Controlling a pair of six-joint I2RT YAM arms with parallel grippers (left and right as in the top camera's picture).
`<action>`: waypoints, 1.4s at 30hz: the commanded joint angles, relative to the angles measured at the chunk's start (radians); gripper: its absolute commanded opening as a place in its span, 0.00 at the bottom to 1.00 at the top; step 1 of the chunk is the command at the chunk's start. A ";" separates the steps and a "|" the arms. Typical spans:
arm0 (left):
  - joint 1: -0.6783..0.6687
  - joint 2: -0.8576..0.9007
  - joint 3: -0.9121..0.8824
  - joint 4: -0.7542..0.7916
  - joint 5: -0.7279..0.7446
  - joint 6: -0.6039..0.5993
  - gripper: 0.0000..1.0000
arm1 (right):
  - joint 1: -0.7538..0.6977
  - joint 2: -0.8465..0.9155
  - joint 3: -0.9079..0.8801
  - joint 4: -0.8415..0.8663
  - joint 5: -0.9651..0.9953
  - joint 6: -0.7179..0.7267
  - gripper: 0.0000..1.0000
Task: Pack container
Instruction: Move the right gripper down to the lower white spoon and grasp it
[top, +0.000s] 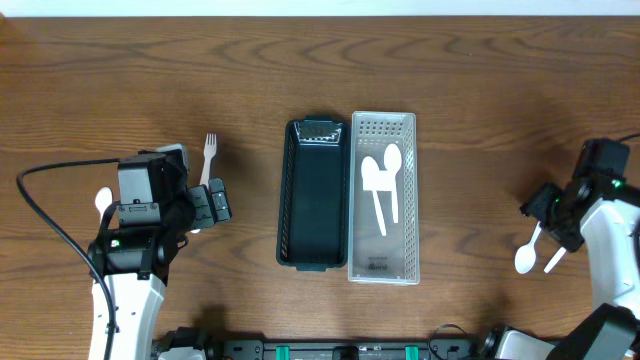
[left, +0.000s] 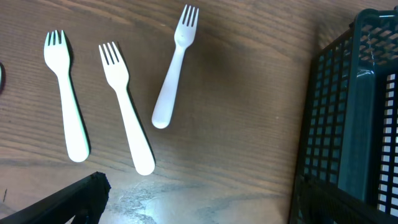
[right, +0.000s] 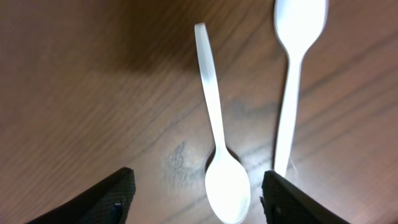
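The white spoon should be grabbed next between my right gripper's fingers by the handle (top: 533, 240) (right: 217, 132) next to the spoon's bowl.
A black mesh container (top: 315, 195) stands mid-table with a clear perforated container (top: 383, 200) against its right side; two white spoons (top: 382, 185) lie in the clear one. In the left wrist view three white forks (left: 127, 109) lie on the wood, and the black container (left: 354, 124) fills the right edge. My left gripper (top: 215, 203) hangs open just right of the forks and holds nothing. My right gripper (right: 199, 202) is open low over the table, its fingers either side of a white spoon's bowl (right: 227, 186). A second spoon (right: 292, 93) lies to its right.
In the overhead view, one fork (top: 208, 158) shows beyond the left arm and a white utensil end (top: 103, 200) peeks out at that arm's left. The two loose spoons (top: 527, 252) lie near the table's right front. A black cable (top: 50, 215) loops at the left.
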 joint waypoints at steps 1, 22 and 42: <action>0.006 0.002 0.023 -0.002 0.010 -0.005 0.98 | -0.008 0.021 -0.072 0.068 -0.010 -0.028 0.68; 0.006 0.002 0.023 -0.003 0.010 -0.005 0.98 | -0.009 0.204 -0.163 0.226 -0.010 -0.027 0.65; 0.006 0.002 0.023 -0.002 0.010 -0.005 0.98 | 0.003 0.208 -0.147 0.217 -0.024 -0.027 0.01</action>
